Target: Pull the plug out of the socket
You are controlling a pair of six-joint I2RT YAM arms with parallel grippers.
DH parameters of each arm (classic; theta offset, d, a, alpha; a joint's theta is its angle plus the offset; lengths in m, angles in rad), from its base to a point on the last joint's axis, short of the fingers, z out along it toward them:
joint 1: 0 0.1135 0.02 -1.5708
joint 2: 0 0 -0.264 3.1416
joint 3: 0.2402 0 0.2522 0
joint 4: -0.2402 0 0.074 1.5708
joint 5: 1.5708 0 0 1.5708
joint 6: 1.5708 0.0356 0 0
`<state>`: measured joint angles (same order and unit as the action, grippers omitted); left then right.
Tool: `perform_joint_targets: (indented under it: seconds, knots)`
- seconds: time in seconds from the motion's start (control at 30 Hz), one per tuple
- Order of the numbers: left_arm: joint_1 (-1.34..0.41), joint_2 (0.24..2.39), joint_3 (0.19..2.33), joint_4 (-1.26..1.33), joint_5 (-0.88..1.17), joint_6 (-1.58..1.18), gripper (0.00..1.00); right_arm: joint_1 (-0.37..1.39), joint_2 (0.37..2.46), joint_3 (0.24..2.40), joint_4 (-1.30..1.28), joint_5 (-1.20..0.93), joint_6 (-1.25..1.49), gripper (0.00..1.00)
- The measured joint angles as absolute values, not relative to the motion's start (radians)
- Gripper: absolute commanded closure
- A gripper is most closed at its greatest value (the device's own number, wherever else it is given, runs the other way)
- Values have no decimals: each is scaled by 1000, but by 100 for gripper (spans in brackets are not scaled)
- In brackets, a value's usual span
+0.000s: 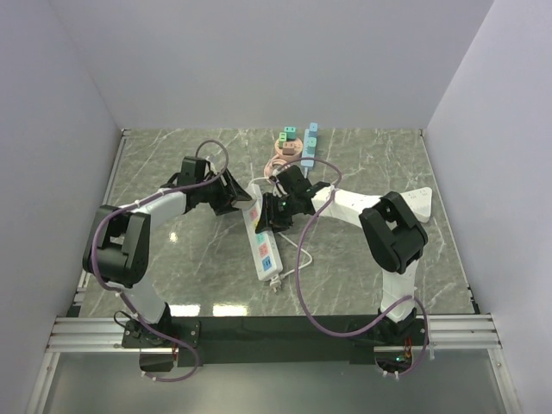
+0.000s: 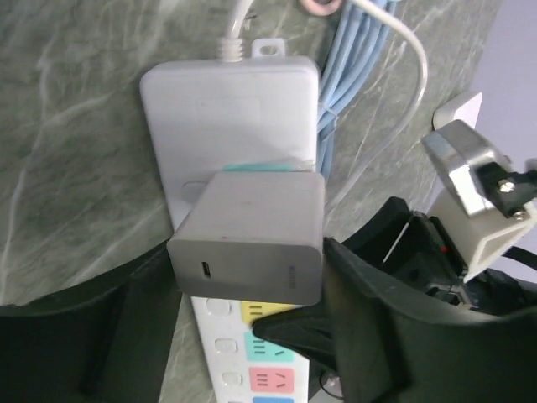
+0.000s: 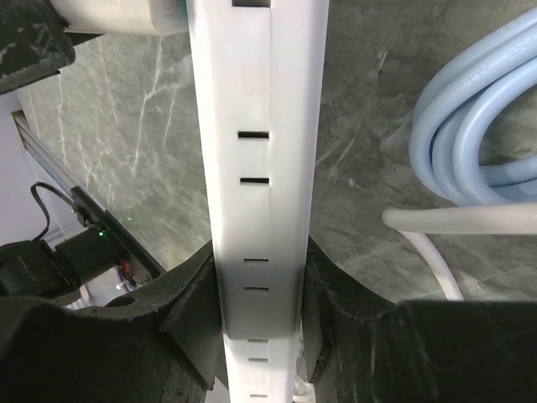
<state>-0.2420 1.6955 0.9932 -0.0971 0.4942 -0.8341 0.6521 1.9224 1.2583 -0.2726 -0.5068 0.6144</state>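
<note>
Next, my right gripper lets go of the white socket strip on the marble table [image 1: 407, 211], under the black elbow of its arm.
A white socket strip [image 1: 262, 248] with coloured outlets is held up above the marble table. A pale grey plug [image 2: 247, 235], a square charger block, sits in the strip's [image 2: 231, 101] teal outlet. My left gripper [image 2: 247, 259] straddles the plug, and its black fingers [image 2: 369, 319] press against both sides of the block. In the top view that gripper [image 1: 244, 201] meets the strip's far end from the left. My right gripper [image 3: 260, 294] is shut across the strip's narrow body [image 3: 256, 126], one finger on the outlet face and one on the underside. It [image 1: 278, 210] reaches in from the right, just beside the left one.
A coil of light blue cable [image 3: 478, 126] lies next to the strip, with a white cord [image 3: 453, 220] running past it. At the back are a pink ring [image 1: 282, 155] and coloured blocks [image 1: 309, 141]. Purple arm cables loop over the table. White walls enclose three sides.
</note>
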Motion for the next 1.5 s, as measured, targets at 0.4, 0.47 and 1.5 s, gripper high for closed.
perform_joint_targets:
  seconds: [0.4, 0.47, 1.5]
  knots:
    - [-243, 1664, 1005, -150, 457, -791, 99, 656, 1960, 1278, -271, -519, 621, 100]
    - [-228, 1638, 1005, -212, 444, -773, 99, 667, 1973, 1286, -263, -540, 620, 100]
    - [158, 1433, 907, -352, 416, -664, 99, 643, 2011, 1315, -240, -548, 664, 100]
